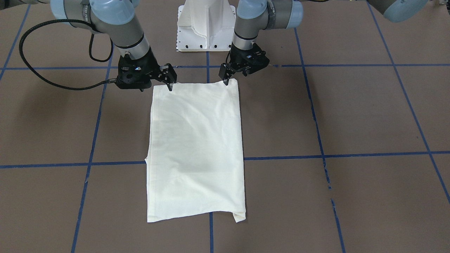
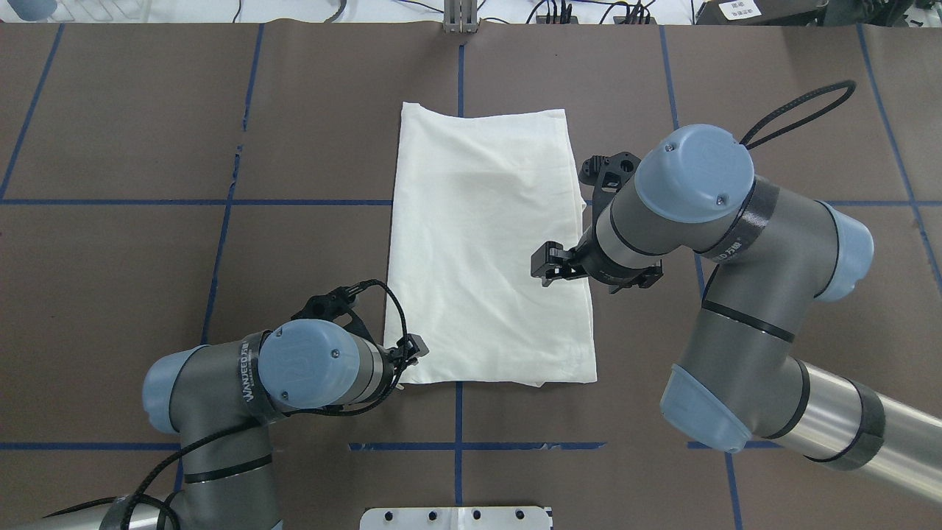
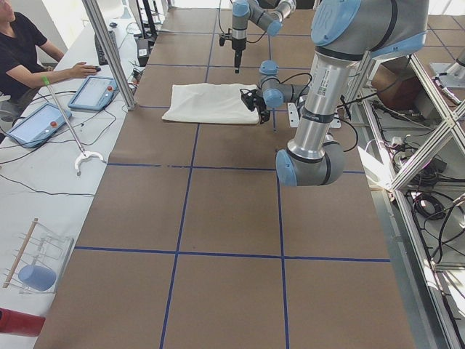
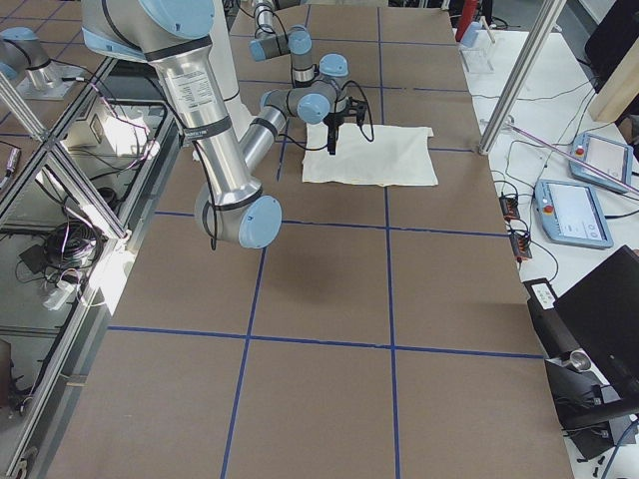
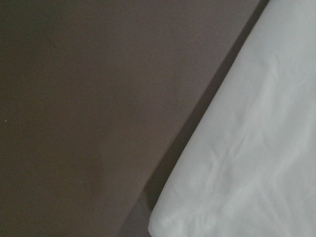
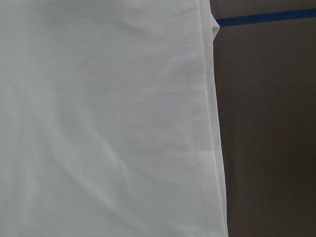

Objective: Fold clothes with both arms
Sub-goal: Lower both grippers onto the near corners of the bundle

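Observation:
My right gripper is going to close on the pedestal-side edge [image 1: 168,86] of the cream-white shirt, just in from the corner farther from my left gripper.
The cream-white shirt [image 1: 197,147] lies flat on the brown table as a long folded rectangle, plain side up, with no print showing [image 2: 486,250]. My left gripper [image 1: 226,82] is low at the shirt's near-left corner [image 2: 408,353]. The left wrist view shows that corner [image 5: 256,163] resting on the table. My right gripper [image 2: 541,266] hangs above the shirt's right edge near the robot end [image 1: 170,86]. The right wrist view looks down on that hem [image 6: 202,123]. Both look open and neither holds cloth.
The white pedestal base [image 1: 207,28] stands just behind the shirt's near edge. Blue tape lines [image 2: 309,202] grid the brown table. In the exterior left view a person [image 3: 22,51] sits at a side bench with tablets [image 3: 91,93] and cables.

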Robot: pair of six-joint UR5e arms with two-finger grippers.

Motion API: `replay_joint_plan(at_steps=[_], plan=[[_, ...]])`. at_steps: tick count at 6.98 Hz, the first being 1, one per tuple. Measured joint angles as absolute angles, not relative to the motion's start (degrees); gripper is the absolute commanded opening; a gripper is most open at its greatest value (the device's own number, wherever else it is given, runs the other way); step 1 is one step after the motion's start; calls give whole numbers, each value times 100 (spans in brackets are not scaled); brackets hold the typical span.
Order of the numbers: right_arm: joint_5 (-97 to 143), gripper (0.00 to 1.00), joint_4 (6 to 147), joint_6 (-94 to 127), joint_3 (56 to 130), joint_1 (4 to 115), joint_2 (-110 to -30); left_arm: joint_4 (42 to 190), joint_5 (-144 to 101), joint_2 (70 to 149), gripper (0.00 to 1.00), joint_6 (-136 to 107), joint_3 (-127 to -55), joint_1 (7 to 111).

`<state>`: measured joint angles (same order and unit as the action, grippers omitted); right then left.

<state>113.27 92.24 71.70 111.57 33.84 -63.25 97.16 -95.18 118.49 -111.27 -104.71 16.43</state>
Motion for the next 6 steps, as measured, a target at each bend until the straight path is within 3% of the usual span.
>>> replay_joint_plan(at_steps=[1,4,5,6], plan=[[11329,100,9221,7171,11156,3386,-6332,9718,-9444,11867,92,-11100,-10381,1643],[11323,100,9220,7166,11156,3392,-6349,9741,-9397,12014,55,-11117,-10233,1643],[11326,100,9220,7169,11161,3392,-6360,9757,-9398,12058,33,-11124,-10143,1644],[11328,100,9220,7171,11169,3392,-6374,9765,-9402,12082,18,-11124,-10099,1643]])
